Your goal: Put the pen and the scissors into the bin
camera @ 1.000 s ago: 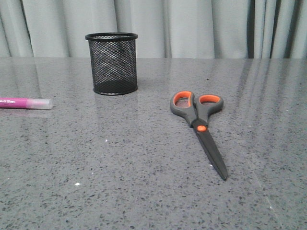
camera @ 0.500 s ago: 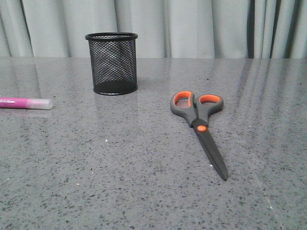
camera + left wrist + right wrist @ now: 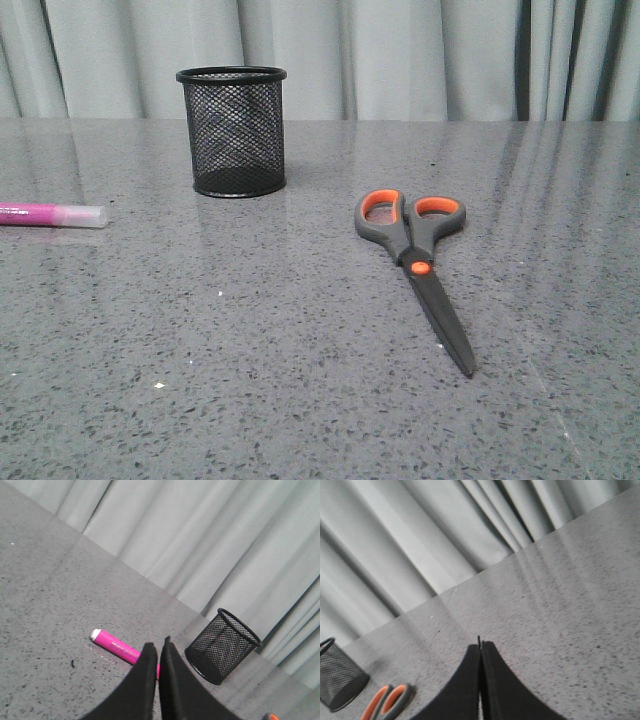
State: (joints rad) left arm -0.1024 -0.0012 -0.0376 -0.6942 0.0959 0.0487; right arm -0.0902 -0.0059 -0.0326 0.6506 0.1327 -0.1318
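Next, I close my left gripper on the body of the magenta pen (image 3: 38,214) (image 3: 137,657), next to its whitish cap.
The black wire-mesh bin (image 3: 232,132) stands upright at the back left of the grey table. The magenta pen (image 3: 52,215) lies flat at the far left, its whitish cap toward the middle. The scissors (image 3: 417,255) lie shut right of centre, orange loops toward the bin, blades toward the front. Neither arm shows in the front view. In the left wrist view my left gripper (image 3: 158,647) is shut and empty, above the table, with the pen (image 3: 116,648) and bin (image 3: 221,646) beyond it. My right gripper (image 3: 480,647) is shut and empty; the scissors' handles (image 3: 386,701) and bin (image 3: 337,674) lie off to its side.
A grey pleated curtain (image 3: 400,55) hangs behind the table's far edge. The speckled grey tabletop (image 3: 250,340) stretches bare across the front and right of the scene.
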